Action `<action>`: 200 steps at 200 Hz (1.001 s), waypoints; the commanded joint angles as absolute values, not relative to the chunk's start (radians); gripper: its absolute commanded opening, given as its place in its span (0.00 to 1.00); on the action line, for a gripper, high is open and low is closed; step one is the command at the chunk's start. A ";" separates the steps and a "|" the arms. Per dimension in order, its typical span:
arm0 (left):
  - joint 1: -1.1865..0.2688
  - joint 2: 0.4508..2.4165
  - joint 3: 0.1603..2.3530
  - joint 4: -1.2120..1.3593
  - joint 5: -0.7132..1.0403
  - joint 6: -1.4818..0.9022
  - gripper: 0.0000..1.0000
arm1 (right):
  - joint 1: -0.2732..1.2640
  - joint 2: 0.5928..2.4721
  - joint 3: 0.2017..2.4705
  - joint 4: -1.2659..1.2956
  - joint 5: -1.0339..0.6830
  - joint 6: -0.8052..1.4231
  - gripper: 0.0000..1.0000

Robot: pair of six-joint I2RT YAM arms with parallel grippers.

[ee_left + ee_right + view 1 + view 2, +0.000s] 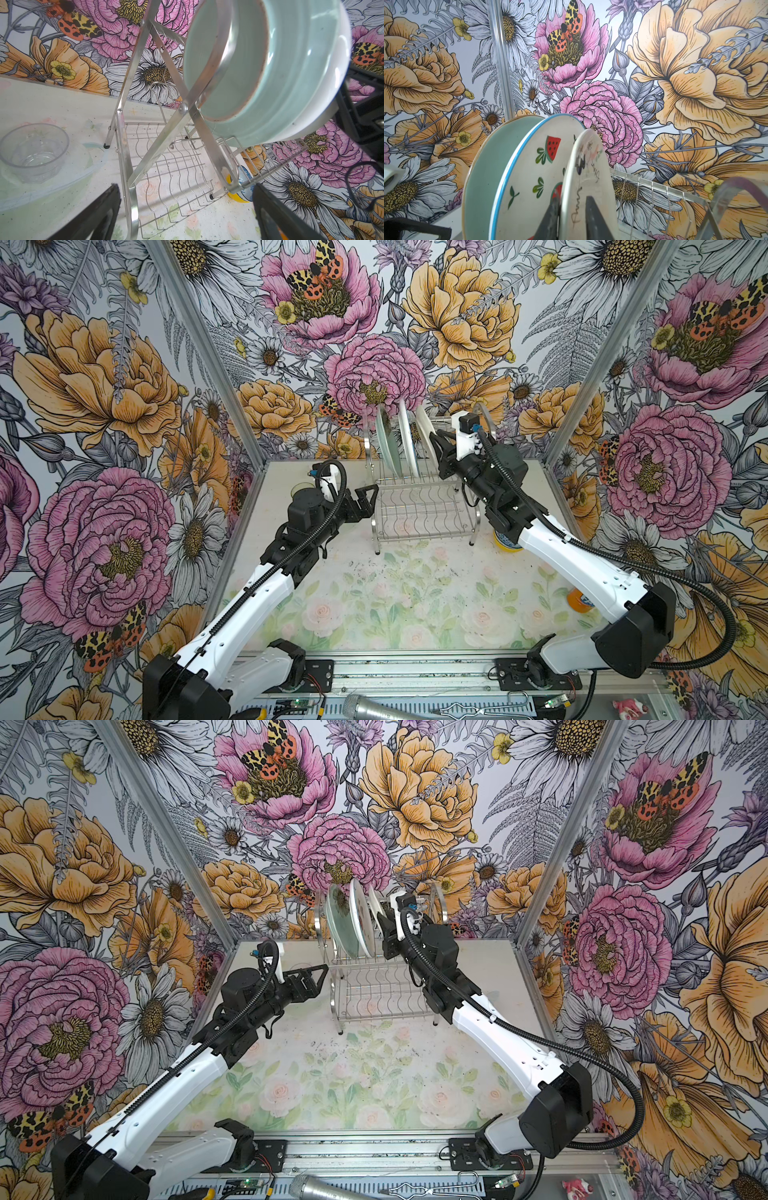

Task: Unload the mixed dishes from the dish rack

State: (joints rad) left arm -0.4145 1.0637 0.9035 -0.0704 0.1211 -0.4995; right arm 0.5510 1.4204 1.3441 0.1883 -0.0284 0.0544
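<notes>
My right gripper, high on the cream plate's rim with one finger off its side, should open and take the plate's front edge lower down (pixel 435 460).
The chrome dish rack (pixel 419 506) (pixel 374 990) stands at the back of the table. Three plates stand upright on its upper tier: a pale green one (pixel 386 443) (pixel 488 166), a white one with watermelon prints (pixel 409 439) (pixel 529 176), and a cream one (pixel 424 427) (pixel 587 166). My right gripper (pixel 434 437) (pixel 572 199) straddles the cream plate's rim, slightly open. One finger lies on the plate's back, the other a little off its face. My left gripper (pixel 368 497) (pixel 187 187) is wide open and empty beside the rack's left frame (pixel 158 116).
A clear bowl (pixel 33 149) stands on the table left of the rack, with something translucent green (pixel 62 187) under it. A yellow bowl holding a blue patterned one (pixel 505 543) (pixel 239 187) sits right of the rack. An orange can (pixel 577 599) lies by the right wall.
</notes>
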 commanded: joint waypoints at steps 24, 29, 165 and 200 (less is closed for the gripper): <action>-0.405 1.066 0.894 -0.063 0.127 -0.520 0.99 | 0.551 1.372 1.309 0.237 0.019 0.075 0.34; -0.405 1.067 0.894 -0.062 0.127 -0.520 0.99 | 0.551 1.370 1.308 0.229 0.017 0.074 0.35; -0.403 1.076 0.896 -0.064 0.134 -0.526 0.99 | 0.551 1.351 1.283 0.045 -0.085 0.084 0.50; -0.404 1.071 0.895 -0.067 0.133 -0.525 0.99 | 0.551 1.363 1.288 0.029 -0.053 0.075 0.38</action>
